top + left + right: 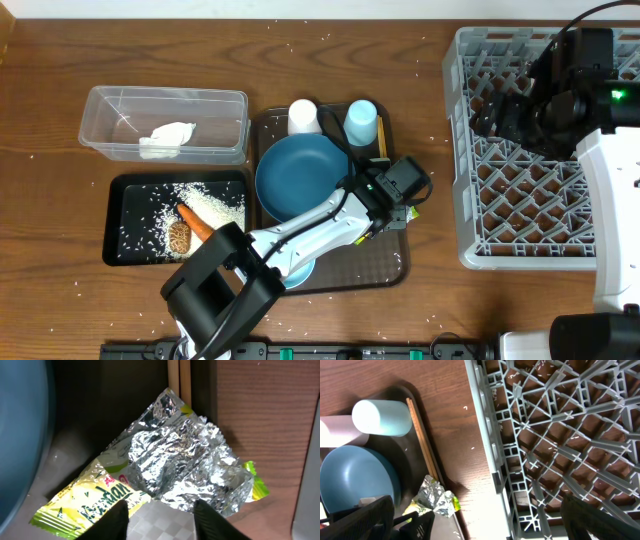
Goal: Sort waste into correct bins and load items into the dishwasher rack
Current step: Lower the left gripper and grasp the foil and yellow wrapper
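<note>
My left fingers reach only the wrapper's near edge; next I move farther in and pinch where its yellow part meets the silver foil [121, 469].
Crumpled silver foil [180, 460] lies on a green-yellow wrapper [85, 502] at the brown serving tray's right edge, beside the wooden chopsticks [179, 380]. My left gripper [160, 522] is open and empty, its fingertips just short of the foil; overhead the left gripper [405, 200] hides most of both. My right gripper [480, 525] is wide open and empty above the grey dishwasher rack [462, 150]. The dark blue plate [300, 175], white cup [303, 117] and light blue cup [361, 122] sit on the serving tray. The light blue bowl [300, 272] is mostly hidden under my left arm.
The clear container [165, 93] holds a white napkin [167, 138]. The black tray [115, 215] holds rice [215, 200], a carrot [195, 222] and a brown lump [180, 236]. Rice grains are scattered over the wooden table and in the rack.
</note>
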{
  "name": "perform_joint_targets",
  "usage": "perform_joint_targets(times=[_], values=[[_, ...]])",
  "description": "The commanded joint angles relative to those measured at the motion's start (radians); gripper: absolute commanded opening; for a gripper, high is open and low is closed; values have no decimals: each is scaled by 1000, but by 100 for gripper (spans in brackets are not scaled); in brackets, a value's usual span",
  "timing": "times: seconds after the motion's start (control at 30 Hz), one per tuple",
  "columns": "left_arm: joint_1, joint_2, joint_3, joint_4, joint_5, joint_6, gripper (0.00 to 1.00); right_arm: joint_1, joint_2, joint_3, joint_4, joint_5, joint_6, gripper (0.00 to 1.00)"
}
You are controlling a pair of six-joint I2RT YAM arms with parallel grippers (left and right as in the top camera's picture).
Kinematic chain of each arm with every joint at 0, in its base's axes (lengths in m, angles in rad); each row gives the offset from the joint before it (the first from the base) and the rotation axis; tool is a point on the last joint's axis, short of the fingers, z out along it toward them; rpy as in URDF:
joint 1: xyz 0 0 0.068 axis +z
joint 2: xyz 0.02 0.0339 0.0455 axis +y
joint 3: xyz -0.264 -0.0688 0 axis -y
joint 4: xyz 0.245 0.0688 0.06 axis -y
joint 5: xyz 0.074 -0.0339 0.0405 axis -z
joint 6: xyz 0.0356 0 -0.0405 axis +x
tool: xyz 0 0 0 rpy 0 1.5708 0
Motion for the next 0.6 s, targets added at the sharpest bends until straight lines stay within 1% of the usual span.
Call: perform_joint_targets(times=[0.0, 0.23, 0.5, 0.57], values=[[3, 14, -5, 5, -34, -3, 49, -5, -3, 10, -1, 2, 13, 99], [3, 50, -5, 7, -57, -120, 50, -5, -3, 10, -1, 3, 13, 99], [3, 65, -5, 9, -163, -220, 50, -5, -3, 10, -1, 2, 13, 99], [3, 67, -5, 11, -188, -223, 50, -5, -3, 10, -1, 3, 13, 99]])
